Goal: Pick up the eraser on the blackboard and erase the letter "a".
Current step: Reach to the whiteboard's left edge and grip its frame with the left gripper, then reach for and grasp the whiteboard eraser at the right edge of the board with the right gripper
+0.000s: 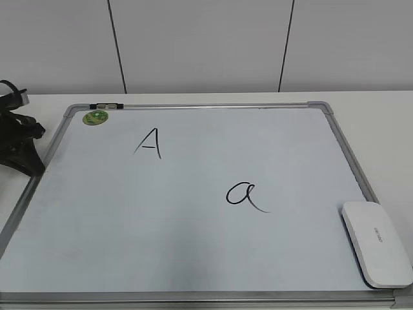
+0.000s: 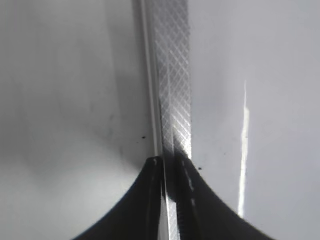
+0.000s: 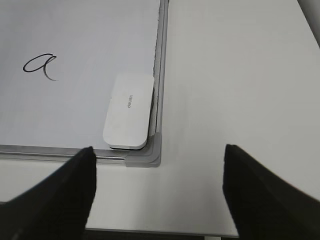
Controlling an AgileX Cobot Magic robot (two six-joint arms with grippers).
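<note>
The white eraser is next for my right gripper, which should go to it and close across the eraser's long sides (image 1: 353,240) (image 3: 110,106), near the printed letters at the eraser's middle.
The white eraser (image 1: 376,243) lies flat on the whiteboard (image 1: 193,258) in its front right corner; it also shows in the right wrist view (image 3: 129,111). The cursive letter "a" (image 1: 244,194) is near the board's middle, left of the eraser, and shows in the right wrist view (image 3: 40,66). My right gripper (image 3: 159,149) is open wide and empty above the table, just off the board's corner near the eraser; the exterior view does not show it. My left gripper (image 1: 32,161) is at the board's left edge, jaws closed on the silver frame (image 2: 172,75).
A capital "A" (image 1: 150,143) is written at the upper left of the board, near a green round sticker (image 1: 95,117). A grey corner piece (image 3: 150,155) sits beside the eraser. White table (image 3: 240,75) extends to the right of the board.
</note>
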